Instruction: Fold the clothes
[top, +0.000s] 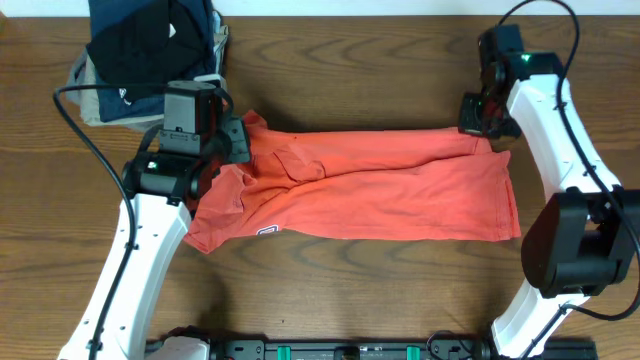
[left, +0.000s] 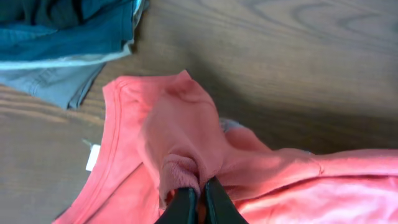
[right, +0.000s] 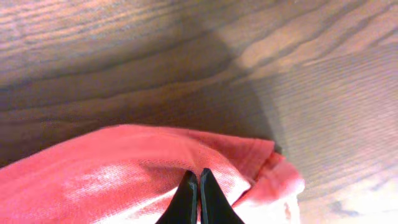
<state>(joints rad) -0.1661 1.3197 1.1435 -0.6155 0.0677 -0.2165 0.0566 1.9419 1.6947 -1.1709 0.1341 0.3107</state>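
Next, my right gripper lays the shirt's pinched far corner by the shirt's near edge (top: 460, 230), folding it back toward my base.
The clothes (top: 380, 185), a coral-red T-shirt, lie folded lengthwise across the middle of the table, with a bit of navy and white print (top: 267, 230) showing at the front left edge. My left gripper (top: 238, 142) is shut on a bunched fold of fabric at the shirt's back left end. In the left wrist view that fold (left: 186, 137) rises from the left gripper (left: 200, 186), and the small white tag (left: 92, 157) lies beside the hem. My right gripper (top: 476, 122) is shut on the shirt's back right corner (right: 124, 168); the right gripper (right: 198, 177) pinches the cloth near its edge.
A stack of folded black, navy and grey garments (top: 150, 50) sits at the back left corner, close behind the left gripper, and shows in the left wrist view as blue and grey layers (left: 62, 37). Bare wooden table (top: 360, 90) lies behind the shirt.
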